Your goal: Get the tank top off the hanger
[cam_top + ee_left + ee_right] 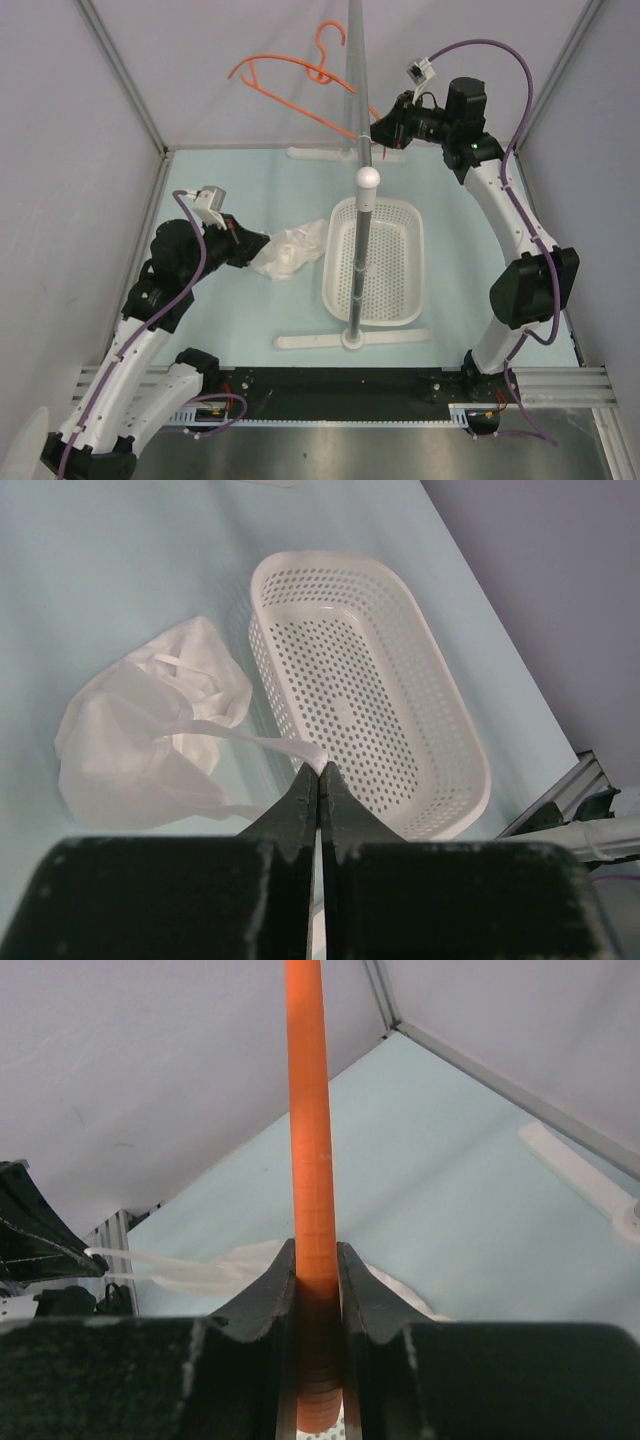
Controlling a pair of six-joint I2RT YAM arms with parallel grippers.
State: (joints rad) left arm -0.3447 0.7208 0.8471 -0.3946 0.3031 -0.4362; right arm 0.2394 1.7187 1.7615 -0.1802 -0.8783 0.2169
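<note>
The orange hanger will be hooked on the grey pole [361, 76] well behind the white ball when my right gripper lets go of it.
The white tank top [290, 250] lies crumpled on the table left of the basket, off the hanger. My left gripper [264, 248] is at its left edge. In the left wrist view the gripper [320, 768] is shut on a thin strap of the tank top [140, 740]. The orange hanger [290, 80] is bare and high at the back, its hook beside the pole. My right gripper [376, 130] holds its right arm. In the right wrist view the gripper [317, 1255] is shut on the hanger [308, 1140].
A white perforated basket [372, 203] stands mid-table, also in the left wrist view [330, 560]. A grey pole with a white ball [369, 178] rises over it on white feet [300, 341]. Walls close in at back, left and right.
</note>
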